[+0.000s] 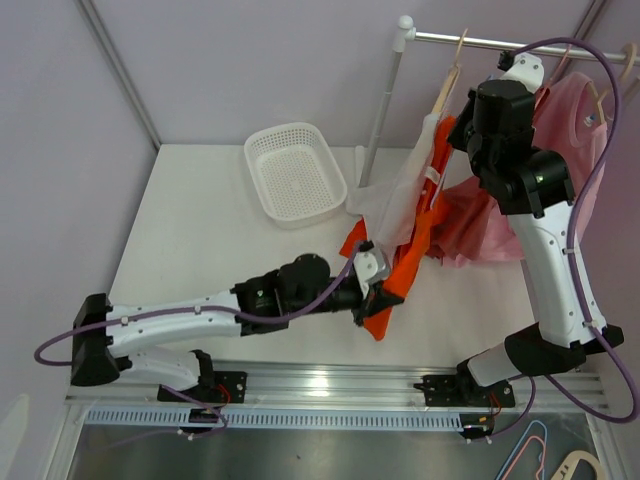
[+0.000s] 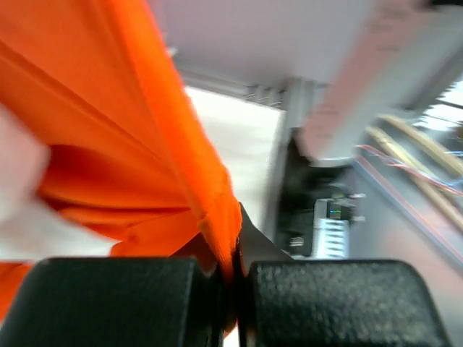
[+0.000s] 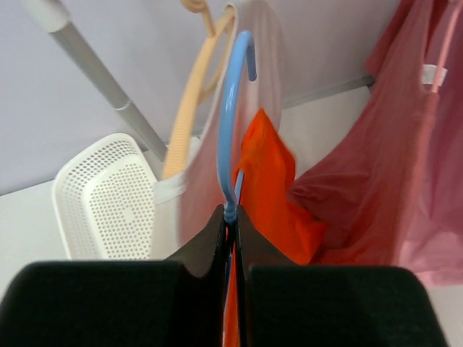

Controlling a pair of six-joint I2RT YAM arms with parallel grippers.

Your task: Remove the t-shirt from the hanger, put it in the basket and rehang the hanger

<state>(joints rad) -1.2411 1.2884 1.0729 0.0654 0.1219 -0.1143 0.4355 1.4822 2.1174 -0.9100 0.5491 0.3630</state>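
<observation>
I should release the blue hanger with my right gripper on the rail [image 1: 517, 45] between the beige hanger and pink shirt.
An orange t-shirt [image 1: 420, 215] hangs stretched from near the rail down to the table's front. My left gripper [image 1: 375, 300] is shut on its lower edge, seen close in the left wrist view [image 2: 230, 269] pinching orange cloth [image 2: 145, 130]. My right gripper [image 3: 231, 217] is shut on the neck of a blue hanger [image 3: 230, 123], with the orange t-shirt [image 3: 269, 181] hanging just behind it. In the top view the right gripper's fingers show just left of its own wrist.
A white perforated basket [image 1: 293, 172] sits at the back of the table. A white shirt on a beige hanger [image 3: 189, 108] and a pink shirt [image 1: 560, 150] hang from the rail [image 1: 470, 40] on its pole [image 1: 380, 110].
</observation>
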